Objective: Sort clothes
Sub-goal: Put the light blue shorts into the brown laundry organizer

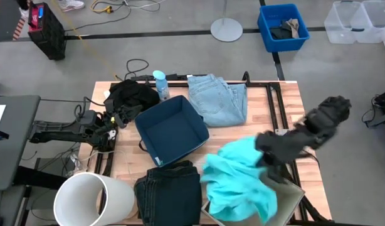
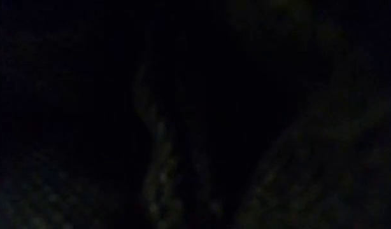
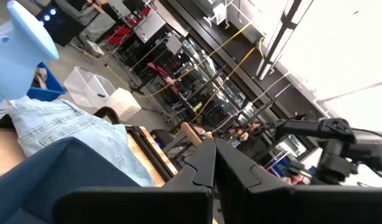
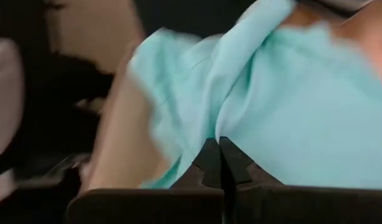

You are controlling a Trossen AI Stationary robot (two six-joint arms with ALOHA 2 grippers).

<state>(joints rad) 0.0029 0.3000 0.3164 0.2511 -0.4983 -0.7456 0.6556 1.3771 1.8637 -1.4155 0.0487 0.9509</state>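
Next, I release the turquoise top, now bunched partly over the bin, with my right gripper inside the beige bin (image 1: 244,194) beside the dark navy jeans.
The bright turquoise top (image 1: 237,183) hangs bunched from my right gripper at the table's near right, partly over a beige bin (image 1: 291,199). My right gripper (image 1: 263,158) is shut on it, and the cloth fills the right wrist view (image 4: 290,93). Pale blue denim jeans (image 1: 217,98) lie flat at the far middle. The black garment (image 1: 133,95) is heaped at the far left. Dark navy jeans (image 1: 168,191) lie folded at the near edge. My left gripper (image 1: 120,117) is shut and empty beside the black garment, and it also shows in the left wrist view (image 3: 214,163). The low view is dark. My right gripper pinches a raised fold of the turquoise top (image 4: 219,127) between its two fingers, near the top's far right edge (image 1: 254,150). One layer or several, I cannot tell. The rest of the top hangs down from the gripper over the beige bin.
A dark blue open bin (image 1: 171,129) stands mid-table. A white bucket (image 1: 92,198) lies at the near left corner. A spray bottle (image 1: 160,85) stands by the pale jeans. A bright blue crate (image 1: 283,26) stands on the floor beyond the table.
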